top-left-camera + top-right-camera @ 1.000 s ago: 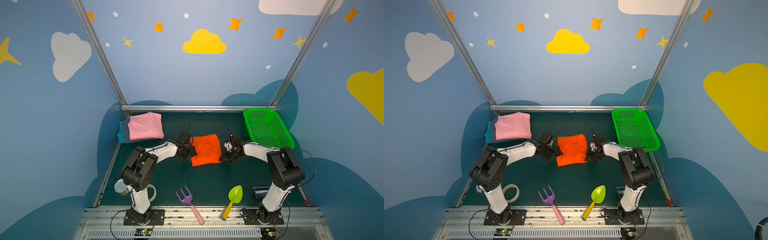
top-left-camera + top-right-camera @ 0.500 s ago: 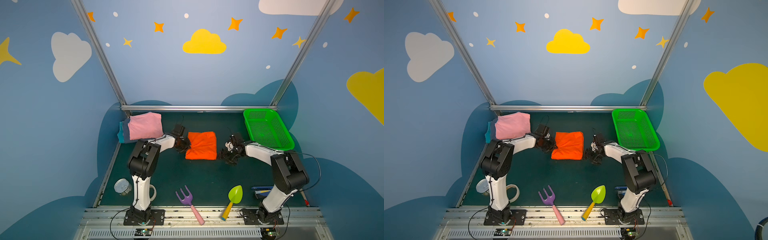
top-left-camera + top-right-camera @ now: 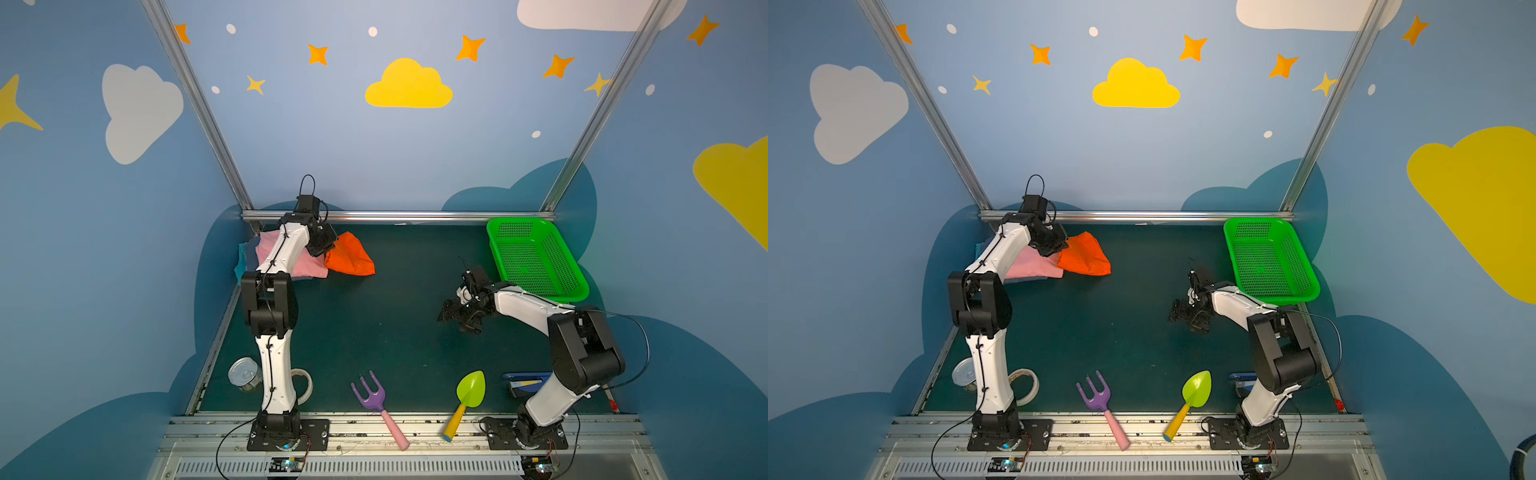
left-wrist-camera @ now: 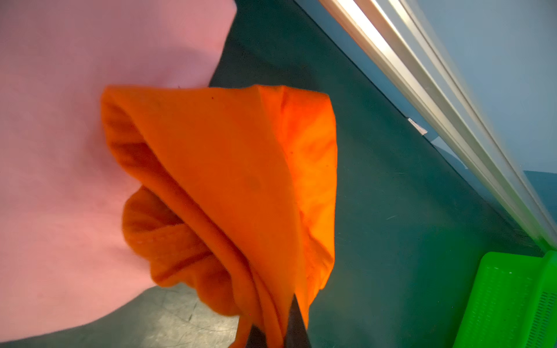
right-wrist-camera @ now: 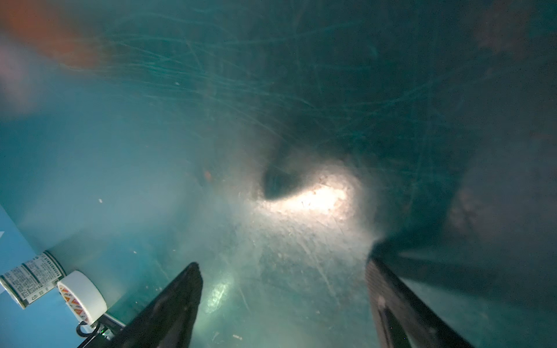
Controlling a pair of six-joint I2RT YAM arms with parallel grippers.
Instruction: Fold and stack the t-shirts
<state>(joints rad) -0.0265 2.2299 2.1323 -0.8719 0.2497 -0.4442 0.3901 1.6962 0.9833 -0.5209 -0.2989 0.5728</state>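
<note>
My left gripper is for the orange t-shirt. I need to use it to lay that shirt on top of the folded pink t-shirt (image 3: pixel 302 252) (image 4: pixel 69 165).
The bright orange t-shirt (image 3: pixel 352 259) (image 3: pixel 1087 259) hangs bunched from my left gripper (image 3: pixel 326 252) (image 3: pixel 1059 251), lifted at the back left. Its lower end hangs in the air over the edge of the folded pink t-shirt (image 3: pixel 309 268) (image 3: pixel 1034 269). In the left wrist view the left gripper (image 4: pixel 275 328) is shut on a fold of orange cloth (image 4: pixel 226 180), with the pink shirt (image 4: pixel 75 150) behind it. A teal edge (image 3: pixel 241 264) peeks out under the pink one. My right gripper (image 3: pixel 455 318) (image 3: pixel 1185 318) (image 5: pixel 281 265) is open and empty, low over the bare mat.
A green perforated basket (image 3: pixel 536 259) (image 3: pixel 1271 259) (image 4: pixel 512 301) stands at the back right. Along the front lie a purple toy fork (image 3: pixel 372 392) and a green trowel (image 3: pixel 471 390). A tin can (image 3: pixel 244 374) (image 5: pixel 30 277) and a tape roll (image 3: pixel 305 384) (image 5: pixel 81 295) sit at the front left.
My left gripper shut on the orange shirt and carried it back and left to the pink stack. The right gripper let go, opened and stayed roughly where it was.
</note>
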